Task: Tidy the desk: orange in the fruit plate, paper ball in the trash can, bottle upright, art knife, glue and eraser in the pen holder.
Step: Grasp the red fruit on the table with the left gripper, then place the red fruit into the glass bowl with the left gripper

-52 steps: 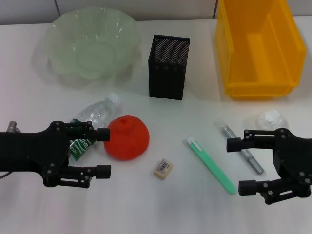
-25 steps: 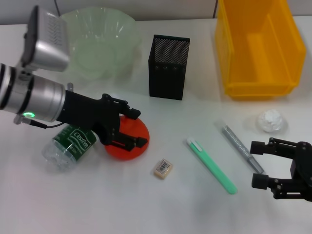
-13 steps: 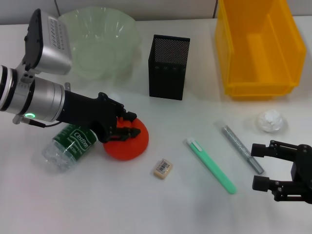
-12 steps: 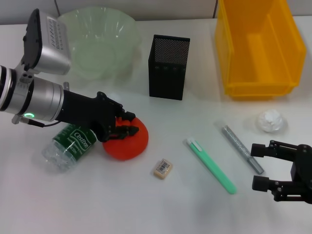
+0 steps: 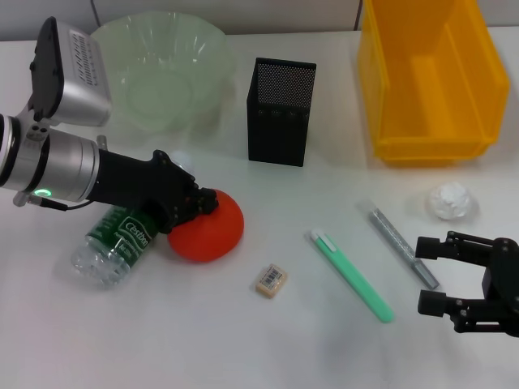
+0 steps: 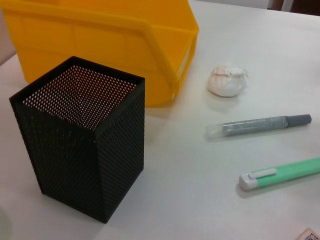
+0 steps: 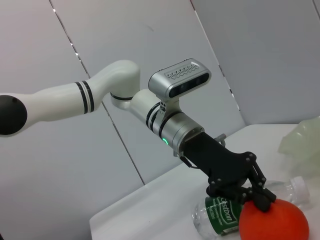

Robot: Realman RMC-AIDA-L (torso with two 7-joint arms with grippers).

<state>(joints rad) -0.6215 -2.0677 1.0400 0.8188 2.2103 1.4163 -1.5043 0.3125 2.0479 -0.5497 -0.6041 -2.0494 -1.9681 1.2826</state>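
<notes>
The robot's left gripper should release the orange in the middle of the pale-green fruit plate (image 5: pixel 146 69), behind the bottle. The orange still sits on the white desk.
The red-orange orange (image 5: pixel 209 231) sits on the white desk (image 5: pixel 162 340), left of centre. My left gripper (image 5: pixel 203 204) is shut on its top; the right wrist view shows the gripper (image 7: pixel 257 196) pinching the top of the orange (image 7: pixel 272 225). The bottle (image 5: pixel 120 241) lies on its side just left of the orange. The eraser (image 5: pixel 271 279), green art knife (image 5: pixel 353 275) and grey glue stick (image 5: pixel 403 247) lie right of centre. The paper ball (image 5: pixel 450 200) lies near my right gripper (image 5: pixel 422 275), which is open and empty at the front right.
The pale-green fruit plate (image 5: pixel 162 65) stands at the back left, the black mesh pen holder (image 5: pixel 280 109) at the back centre, the yellow trash can (image 5: pixel 430 77) at the back right. The left wrist view shows the pen holder (image 6: pixel 80 145), trash can (image 6: pixel 100 40) and paper ball (image 6: pixel 227 80).
My left arm swung in from the front left over the bottle. Its fingers went from open around the orange's top to shut on it. The right gripper drew back a little.
</notes>
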